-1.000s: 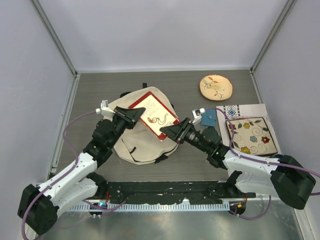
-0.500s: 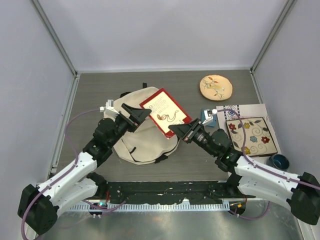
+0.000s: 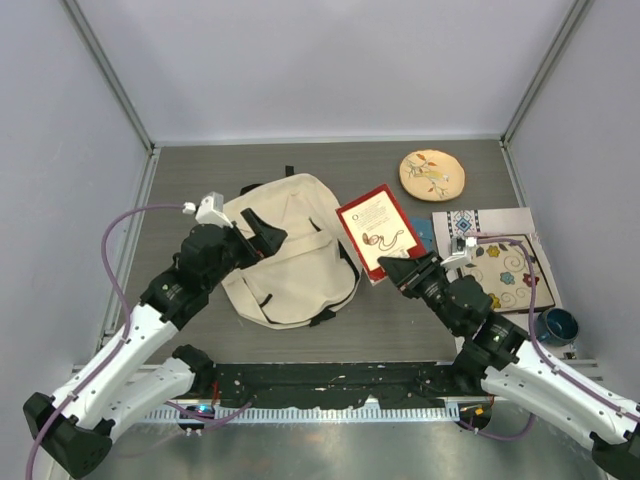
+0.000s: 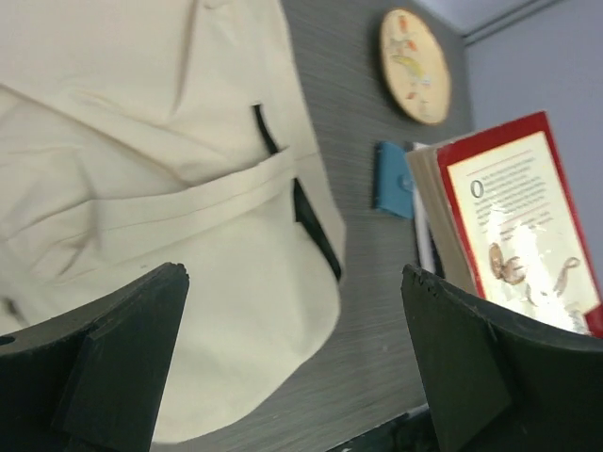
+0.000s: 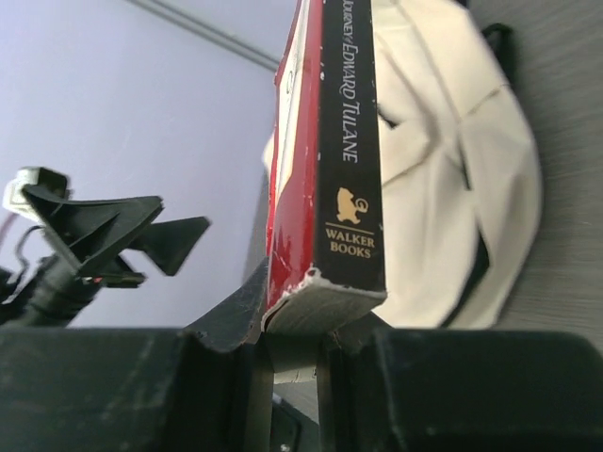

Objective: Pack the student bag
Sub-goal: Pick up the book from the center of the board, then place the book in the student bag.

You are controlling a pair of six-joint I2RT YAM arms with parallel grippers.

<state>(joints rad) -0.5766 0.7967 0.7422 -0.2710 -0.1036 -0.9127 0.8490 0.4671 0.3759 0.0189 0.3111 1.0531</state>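
The cream student bag has a short black strap. My left gripper will close beside it, on the near edge [image 3: 318, 306] [image 4: 271, 353] of the bag's large zippered opening.
The cream student bag [image 3: 290, 250] lies flat on the table, left of centre, with its black straps showing. My right gripper [image 3: 400, 272] is shut on the lower corner of a red-covered book [image 3: 378, 232] and holds it tilted in the air just right of the bag. The right wrist view shows the book's black spine [image 5: 344, 141] rising from between the fingers, with the bag [image 5: 452, 188] behind it. Over the bag's left part, my left gripper [image 3: 262, 230] stands open and holds nothing. In its own view the bag [image 4: 141, 169] lies below and the book [image 4: 509, 226] stands at the right.
A round tan embroidered disc [image 3: 432, 174] lies at the back right. A floral mat [image 3: 500, 272] rests on a white patterned cloth [image 3: 480, 220] at the right. A small blue object [image 3: 425, 232] peeks out behind the book. A dark blue bowl [image 3: 556, 325] sits near the right edge.
My left gripper opened, let go of the book and drew back to the left. My right gripper carried the book to the right, off the bag.
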